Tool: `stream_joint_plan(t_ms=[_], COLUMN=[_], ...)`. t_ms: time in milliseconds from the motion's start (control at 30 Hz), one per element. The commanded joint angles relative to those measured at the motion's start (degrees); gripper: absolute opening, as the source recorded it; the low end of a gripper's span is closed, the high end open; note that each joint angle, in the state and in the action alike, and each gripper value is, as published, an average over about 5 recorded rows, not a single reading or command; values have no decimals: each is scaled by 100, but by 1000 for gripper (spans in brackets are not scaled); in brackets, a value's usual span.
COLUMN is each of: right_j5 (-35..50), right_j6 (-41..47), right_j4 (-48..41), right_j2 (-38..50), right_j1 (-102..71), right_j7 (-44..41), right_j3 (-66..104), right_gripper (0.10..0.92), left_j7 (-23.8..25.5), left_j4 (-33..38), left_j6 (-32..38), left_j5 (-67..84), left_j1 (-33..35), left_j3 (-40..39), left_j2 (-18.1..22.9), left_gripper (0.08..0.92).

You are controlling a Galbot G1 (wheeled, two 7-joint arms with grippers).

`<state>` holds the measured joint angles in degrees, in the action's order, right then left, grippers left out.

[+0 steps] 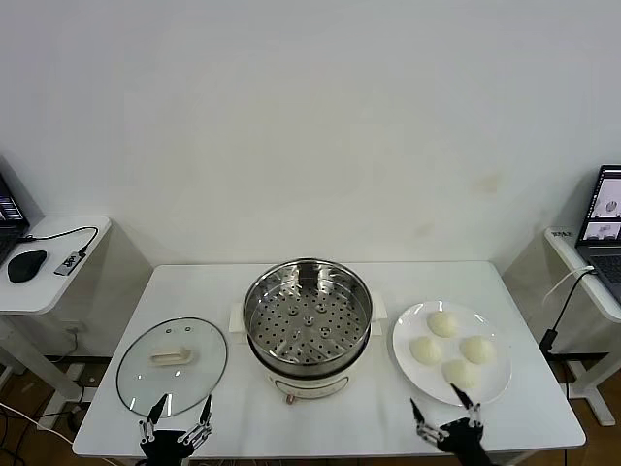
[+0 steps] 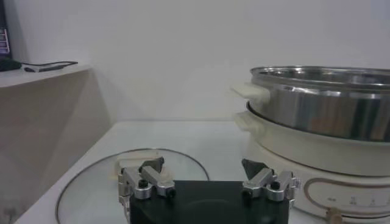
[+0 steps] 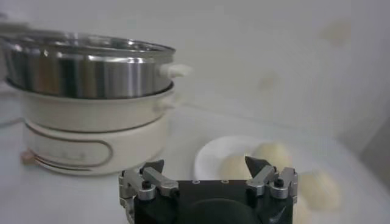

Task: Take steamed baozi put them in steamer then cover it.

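Next, I close my right gripper around the sides of the farthest baozi (image 1: 442,323) (image 3: 274,154) on the white plate, the one nearest the wall.
Several cream-white steamed baozi (image 1: 442,323) lie on a white plate (image 1: 495,384) at the right of the table. The shiny steel steamer (image 1: 307,316) stands in the middle on its cream base, its perforated tray bare. The glass cover (image 1: 172,366) with a cream bar handle lies flat on the table to its left. My left gripper (image 1: 176,416) hovers open at the table's front edge, just in front of the cover (image 2: 97,182). My right gripper (image 1: 447,413) is open at the front edge, right by the plate's near rim, with the baozi (image 3: 234,165) beyond its fingers. Nothing is held.
A side desk (image 1: 53,277) with a mouse and cables stands to the left. To the right, another desk carries a laptop (image 1: 604,218). The white wall runs close behind the table's far edge.
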<state>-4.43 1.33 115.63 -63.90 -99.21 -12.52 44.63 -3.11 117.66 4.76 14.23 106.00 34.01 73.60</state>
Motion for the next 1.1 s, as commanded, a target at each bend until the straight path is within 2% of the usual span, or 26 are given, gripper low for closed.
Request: stream_joint_plan(t_ms=[33,100,300,467,767,933,1100], right_j5=[-1318,-1390,-1701,-1595,-1127,-845,-732], right_j6=[274,401,1083,888,786,638,537], right_j4=[-464,-574,-1030,-1943,-3122,-3572,-4018], right_j2=[1783,2141,3385,3917,4047,3891,3528], right_j1=[950,1188,2266,4014,7120,8540,9202], right_j7=[-639,-952,-2647,-3512,-4631,-4817,-4805], right_j3=[724,673,15,-1654,-5112,-6833,-7669], right_gripper=[823,823,823,823,823,823,823], left_j7=[93,100,78,34,-12,-52,-71], left_j4=[-39,-65,-166,-198,-174,-174,-171], left_j6=[7,0,-49,-145,-145,-149,-142], left_j5=[-110,-141,-164,-119,-63,-30,-31], left_j1=[-123,-165,-340,-394,-360,-368,-337], left_j3=[28,37,40,58,167,241,296], left_j2=[-53,-60,-84,-86,-76,-20,22], left_gripper=[823,823,823,823,823,823,823])
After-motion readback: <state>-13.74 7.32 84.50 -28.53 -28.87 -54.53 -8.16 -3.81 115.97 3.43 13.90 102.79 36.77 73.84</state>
